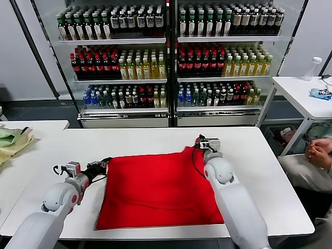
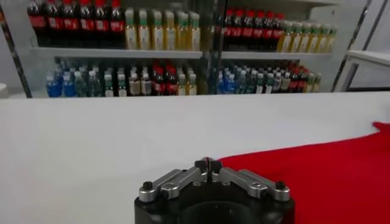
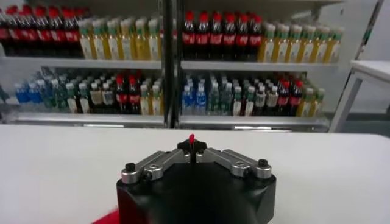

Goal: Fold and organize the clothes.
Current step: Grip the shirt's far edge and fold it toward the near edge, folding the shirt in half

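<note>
Next, my left gripper lets go of the red T-shirt's far corner about halfway down the shirt's own side edge (image 1: 108,195).
The clothes are one bright red T-shirt (image 1: 161,192), lying as a folded rectangle in the middle of the white table (image 1: 135,140), with its far edge held up by my grippers. My left gripper (image 1: 105,163) sits low at the shirt's far left corner. In the left wrist view its jaws (image 2: 208,162) are shut, with the red cloth (image 2: 323,176) running right up to the tips. My right gripper (image 1: 198,143) is at the far right corner. Its jaws (image 3: 191,145) are shut, and a small tuft of red fabric (image 3: 191,139) pokes out between the tips.
A pale green cloth heap (image 1: 13,140) lies on the table to the far left. Glass-door coolers full of bottles (image 1: 166,62) stand behind the table. A second white table (image 1: 306,93) and a seated person's hands (image 1: 317,150) are at the right.
</note>
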### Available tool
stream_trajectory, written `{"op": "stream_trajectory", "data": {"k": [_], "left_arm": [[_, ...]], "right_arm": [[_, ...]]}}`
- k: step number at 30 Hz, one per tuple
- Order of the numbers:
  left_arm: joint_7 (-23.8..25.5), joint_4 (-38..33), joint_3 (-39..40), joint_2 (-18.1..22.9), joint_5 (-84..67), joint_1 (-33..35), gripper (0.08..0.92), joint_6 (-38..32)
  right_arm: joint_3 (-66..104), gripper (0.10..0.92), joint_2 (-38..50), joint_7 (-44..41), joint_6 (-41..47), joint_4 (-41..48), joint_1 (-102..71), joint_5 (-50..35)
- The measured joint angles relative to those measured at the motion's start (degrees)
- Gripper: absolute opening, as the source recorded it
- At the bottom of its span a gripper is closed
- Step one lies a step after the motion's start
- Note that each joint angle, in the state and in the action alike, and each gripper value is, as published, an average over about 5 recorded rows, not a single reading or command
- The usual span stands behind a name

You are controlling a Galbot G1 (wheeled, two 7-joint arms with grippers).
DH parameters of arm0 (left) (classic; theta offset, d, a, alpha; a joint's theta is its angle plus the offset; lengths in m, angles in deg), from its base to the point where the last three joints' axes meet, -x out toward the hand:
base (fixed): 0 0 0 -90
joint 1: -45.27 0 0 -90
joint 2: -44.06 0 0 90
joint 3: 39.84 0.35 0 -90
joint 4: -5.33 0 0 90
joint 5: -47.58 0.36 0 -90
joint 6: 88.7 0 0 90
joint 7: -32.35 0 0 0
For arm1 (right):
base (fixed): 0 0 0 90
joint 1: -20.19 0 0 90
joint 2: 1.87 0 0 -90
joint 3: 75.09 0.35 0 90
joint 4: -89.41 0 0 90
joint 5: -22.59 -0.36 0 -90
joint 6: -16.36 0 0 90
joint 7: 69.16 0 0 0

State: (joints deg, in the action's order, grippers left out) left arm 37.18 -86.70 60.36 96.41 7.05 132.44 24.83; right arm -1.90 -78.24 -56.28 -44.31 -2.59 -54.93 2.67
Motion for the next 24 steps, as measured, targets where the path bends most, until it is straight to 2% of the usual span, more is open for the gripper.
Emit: {"op": "stream_trajectory", "data": {"k": [11, 24], "left_arm": [[-1.26, -7.49, -3.14, -1.65, -1.05, 7.41, 0.083, -2.77], [-1.9, -14.15, -7.8, -2.6, -0.1, 16.66, 0.083, -2.8]], "right_arm": [[2.77, 0.113, 4.67, 0.52, 1.07, -15.97, -13.3, -1.07], [4.93, 0.113, 6.3, 0.97, 1.73, -25.98, -23.2, -0.48]]}}
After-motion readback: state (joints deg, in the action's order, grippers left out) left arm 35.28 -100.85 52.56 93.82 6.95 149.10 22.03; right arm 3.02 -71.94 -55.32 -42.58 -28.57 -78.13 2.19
